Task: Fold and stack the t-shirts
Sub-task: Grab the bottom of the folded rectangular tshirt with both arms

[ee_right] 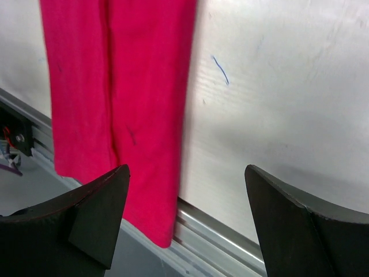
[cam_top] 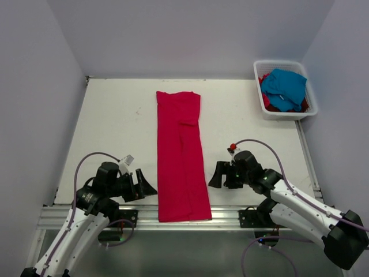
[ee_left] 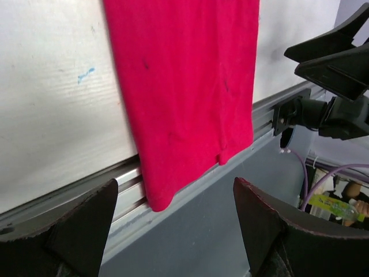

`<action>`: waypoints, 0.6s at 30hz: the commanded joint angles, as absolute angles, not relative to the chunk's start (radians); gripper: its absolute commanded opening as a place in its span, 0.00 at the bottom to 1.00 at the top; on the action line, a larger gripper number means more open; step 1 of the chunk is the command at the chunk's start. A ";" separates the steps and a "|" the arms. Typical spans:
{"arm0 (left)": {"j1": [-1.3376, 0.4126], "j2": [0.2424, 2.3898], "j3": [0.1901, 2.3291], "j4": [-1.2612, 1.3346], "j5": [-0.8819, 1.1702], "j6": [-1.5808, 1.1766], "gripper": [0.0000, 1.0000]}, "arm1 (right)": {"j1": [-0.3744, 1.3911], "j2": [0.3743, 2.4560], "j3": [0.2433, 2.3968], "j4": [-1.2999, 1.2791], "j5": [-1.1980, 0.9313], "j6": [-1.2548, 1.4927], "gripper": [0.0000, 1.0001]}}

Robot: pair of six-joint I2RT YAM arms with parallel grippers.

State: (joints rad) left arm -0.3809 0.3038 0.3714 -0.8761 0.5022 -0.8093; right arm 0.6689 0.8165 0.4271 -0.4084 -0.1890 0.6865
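My left gripper is about to close on the near corner (cam_top: 161, 219) (ee_left: 158, 203) of the crimson red t-shirt, the one farther from my right gripper, over the front rail.
A crimson red t-shirt (cam_top: 180, 154) lies folded into a long narrow strip down the middle of the table, its near end hanging over the front rail (ee_left: 173, 190) (ee_right: 144, 213). My left gripper (cam_top: 145, 186) hovers just left of the strip's near end, open and empty. On the other side my right gripper (cam_top: 218, 174) is open too, with nothing between its fingers. A turquoise blue t-shirt (cam_top: 283, 86) lies crumpled on top of red cloth (cam_top: 268, 104) in the basket.
The white slatted basket (cam_top: 259, 74) stands at the table's back right corner. An aluminium rail (cam_top: 144, 214) runs along the table's front edge. Grey walls close in the left, back and right sides.
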 commanded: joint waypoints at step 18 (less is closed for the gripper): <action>-0.425 0.584 0.268 -0.741 0.666 -0.755 0.78 | 0.749 0.871 0.374 -0.396 -0.302 0.882 0.53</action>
State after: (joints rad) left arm -0.3958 0.5488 0.2298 -0.8436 0.6437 -0.7464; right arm 0.7319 0.8623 0.3641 -0.4355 -0.2600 0.8379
